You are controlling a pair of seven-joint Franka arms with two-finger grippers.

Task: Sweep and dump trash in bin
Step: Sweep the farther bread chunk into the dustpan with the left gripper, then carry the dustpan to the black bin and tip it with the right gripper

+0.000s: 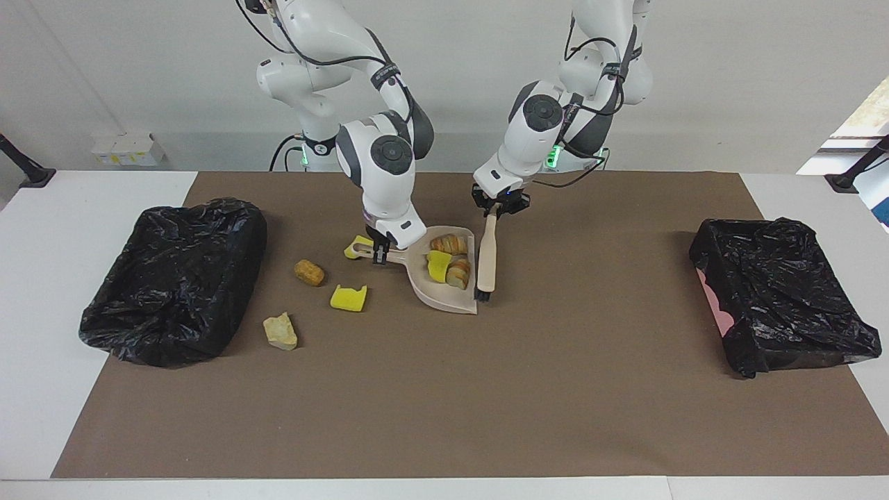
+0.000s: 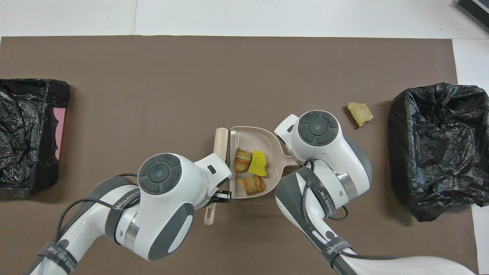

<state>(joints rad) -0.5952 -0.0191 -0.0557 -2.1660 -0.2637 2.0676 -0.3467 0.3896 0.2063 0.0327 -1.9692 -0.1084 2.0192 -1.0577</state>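
Observation:
Next, I release the beige brush from my left gripper on the bare brown mat (image 2: 230, 240) between my two arms.
My right gripper (image 1: 380, 255) is shut on the handle of the beige dustpan (image 1: 436, 293). In the pan lie two bread-like lumps (image 1: 449, 243) (image 1: 459, 273) and a yellow sponge piece (image 1: 438, 266). From overhead the same trash shows inside the dustpan (image 2: 250, 132). My left gripper (image 1: 496, 208) is shut on the handle of the beige brush (image 1: 487, 258), which hangs beside the pan's mouth, bristles down. Loose trash lies toward the right arm's end: a yellow piece (image 1: 357, 246) under the pan's handle, an orange-brown lump (image 1: 309, 272), another yellow piece (image 1: 348, 298) and a tan chunk (image 1: 280, 331).
A bin lined with a black bag (image 1: 173, 278) stands at the right arm's end of the brown mat, close to the loose trash. A second black-lined bin (image 1: 778, 305) stands at the left arm's end. The mat (image 1: 444, 403) ends short of the white table edge.

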